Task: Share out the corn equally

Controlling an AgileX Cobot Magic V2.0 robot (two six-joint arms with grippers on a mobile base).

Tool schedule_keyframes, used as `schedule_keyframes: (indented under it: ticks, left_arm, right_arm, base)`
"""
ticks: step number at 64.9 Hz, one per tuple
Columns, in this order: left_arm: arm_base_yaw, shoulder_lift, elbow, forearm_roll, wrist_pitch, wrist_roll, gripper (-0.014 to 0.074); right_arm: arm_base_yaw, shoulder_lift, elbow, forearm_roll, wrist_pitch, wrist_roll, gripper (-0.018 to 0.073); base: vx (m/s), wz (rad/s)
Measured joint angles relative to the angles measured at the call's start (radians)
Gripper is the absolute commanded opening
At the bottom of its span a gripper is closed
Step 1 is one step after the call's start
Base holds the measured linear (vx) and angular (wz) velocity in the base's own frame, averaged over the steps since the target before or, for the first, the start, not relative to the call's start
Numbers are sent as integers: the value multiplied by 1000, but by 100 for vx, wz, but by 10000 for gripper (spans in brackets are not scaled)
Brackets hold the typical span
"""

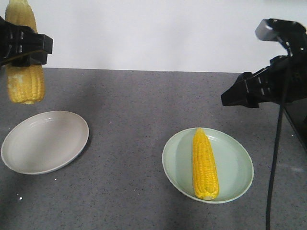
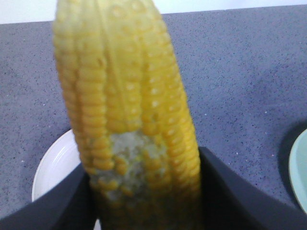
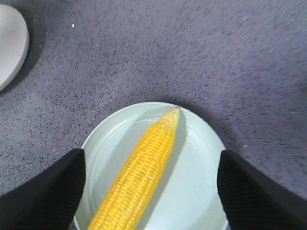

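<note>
I need to release the cob of corn from my left gripper in the middle of the empty white plate [image 1: 48, 141].
My left gripper [image 1: 23, 47] is shut on a cob of corn [image 1: 24, 79] that hangs upright high above the empty white plate [image 1: 45, 141] at the left. Close up, that corn [image 2: 127, 96] fills the left wrist view between the black fingers [image 2: 230, 191], with a patch of missing kernels low down. A second cob of corn [image 1: 205, 163] lies in the pale green plate [image 1: 235, 165] at the right. My right gripper [image 1: 230, 98] hovers open above that plate; its fingers [image 3: 53, 189] stand wide on either side of the corn [image 3: 144, 177], apart from it.
A grey speckled tabletop [image 1: 144, 105] runs under both plates, with a white wall behind. A black cable [image 1: 274, 163] hangs down from the right arm at the table's right edge. The white plate's rim [image 3: 12, 43] shows at the top left of the right wrist view.
</note>
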Motion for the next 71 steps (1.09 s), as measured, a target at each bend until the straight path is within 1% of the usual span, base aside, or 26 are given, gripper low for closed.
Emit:
schedule_keyframes:
  ticks: [8,18,29,37,47,58,63,71]
  left_arm:
    - [0,0,0,2,18,0,72]
    - [0,0,0,9,40,0,72]
    - [0,2,0,20,58,0,72]
    - [0,17,0,25,92,0,72]
    - [0,79,0,28,137,0,72]
    - [0,155,0,30,158,0,72]
    - [0,193,0,43,168,0,72]
    - [0,253,0,86,174,0,72]
  right_arm:
    - [0,-79,0,-47,10,34,545]
    - [0,-155,0,-83,19,58,545]
    - [0,-202,0,-87,24,65,545]
    - [0,-205,0,-89,25,65,545]
    - [0,-205,0,-90,26,65,545]
    - [0,-205,0,-90,26,65,545]
    - [0,-205,0,-90,26,65,545]
    - [0,-205,0,-90,26,65,545]
  base:
    - [0,0]
    - [0,0]
    - [0,0]
    - [0,0]
    - [0,0]
    - [0,0]
    - [0,0]
    - [0,0]
